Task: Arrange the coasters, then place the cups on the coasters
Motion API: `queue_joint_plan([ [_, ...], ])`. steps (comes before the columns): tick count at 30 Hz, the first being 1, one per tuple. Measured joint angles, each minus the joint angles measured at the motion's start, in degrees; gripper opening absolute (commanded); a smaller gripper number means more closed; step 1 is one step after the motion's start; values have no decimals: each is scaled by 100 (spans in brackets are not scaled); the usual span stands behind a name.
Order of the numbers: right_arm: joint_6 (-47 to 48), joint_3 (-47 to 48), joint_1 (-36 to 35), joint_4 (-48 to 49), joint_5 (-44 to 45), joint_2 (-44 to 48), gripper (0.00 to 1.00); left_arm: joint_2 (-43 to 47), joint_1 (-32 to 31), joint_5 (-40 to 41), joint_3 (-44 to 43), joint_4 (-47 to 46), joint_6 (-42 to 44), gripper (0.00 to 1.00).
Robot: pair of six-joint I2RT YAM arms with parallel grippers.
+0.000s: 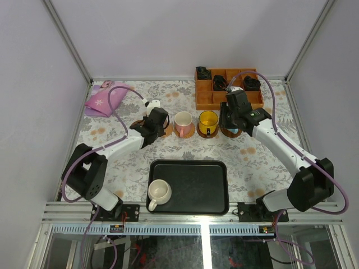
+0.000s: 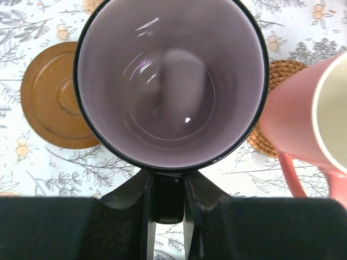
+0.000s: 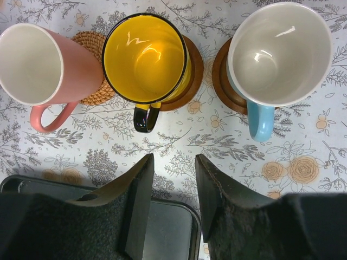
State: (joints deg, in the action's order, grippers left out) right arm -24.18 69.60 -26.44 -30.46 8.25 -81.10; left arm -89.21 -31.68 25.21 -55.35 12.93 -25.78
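Next, my left gripper sets the mauve cup down on the coaster (image 1: 161, 126) (image 2: 180, 100) between the bare brown coaster and the pink cup.
My left gripper (image 2: 167, 181) is shut on the dark handle of the mauve cup (image 2: 171, 81), whose pale purple inside fills the left wrist view. A plain brown coaster (image 2: 51, 97) lies bare just left of that cup. The pink cup (image 3: 38, 65) stands on a woven coaster (image 3: 93, 40). The yellow cup (image 3: 145, 57) is on a dark coaster (image 3: 193, 70), and the light blue cup (image 3: 279, 51) on another coaster (image 3: 221, 76). My right gripper (image 3: 172, 162) hangs open and empty, near side of these cups. The cream-white cup (image 1: 159, 191) sits in the black tray (image 1: 196, 188).
An orange wooden compartment box (image 1: 227, 87) with black items stands at the back right. A pink pouch (image 1: 105, 100) lies at the back left. The tray's corner (image 3: 162, 233) shows under my right fingers. Grey walls close in three sides.
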Motion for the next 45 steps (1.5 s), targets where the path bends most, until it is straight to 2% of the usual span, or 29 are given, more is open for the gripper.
queue_joint_plan([
  [8, -4, 81, 35, 52, -118, -177, 43, -151, 111, -450, -33, -428, 188, 0],
  [18, -22, 85, 68, 101, -208, -249, 43, -284, 153, -706, -55, -485, 295, 0],
  [45, -24, 96, 111, 162, -492, -435, 43, -417, 155, -732, 28, -546, 297, 0],
])
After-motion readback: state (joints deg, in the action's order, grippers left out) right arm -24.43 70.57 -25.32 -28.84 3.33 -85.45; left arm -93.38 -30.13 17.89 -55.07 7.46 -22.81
